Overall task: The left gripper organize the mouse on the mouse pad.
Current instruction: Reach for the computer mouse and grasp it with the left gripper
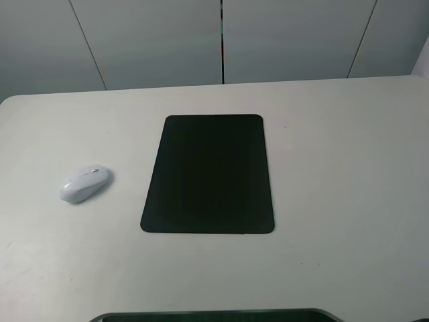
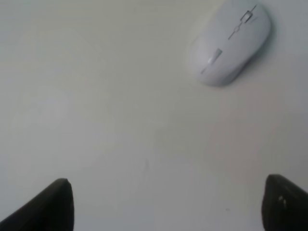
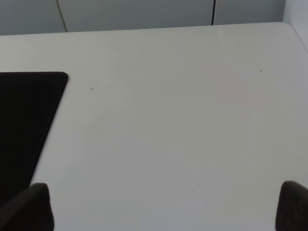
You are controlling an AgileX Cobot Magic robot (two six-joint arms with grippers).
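I need to move my left gripper to the white mouse next and close it on the mouse's long sides (image 1: 85, 184) (image 2: 230, 44) around its middle, behind the scroll wheel.
The white oval mouse (image 1: 84, 183) lies on the white table, left of the black mouse pad (image 1: 209, 174) and apart from it. Neither arm shows in the exterior high view. In the left wrist view the mouse (image 2: 229, 43) rests on bare table well ahead of my left gripper (image 2: 168, 207), which is open, its two dark fingertips (image 2: 50, 207) spread wide with nothing between them. My right gripper (image 3: 166, 207) is open too, over bare table beside a corner of the mouse pad (image 3: 26, 120).
The white table (image 1: 335, 168) ends at its far edge before a grey panelled wall (image 1: 221, 40). A dark curved edge (image 1: 214, 314) shows at the near side of the table.
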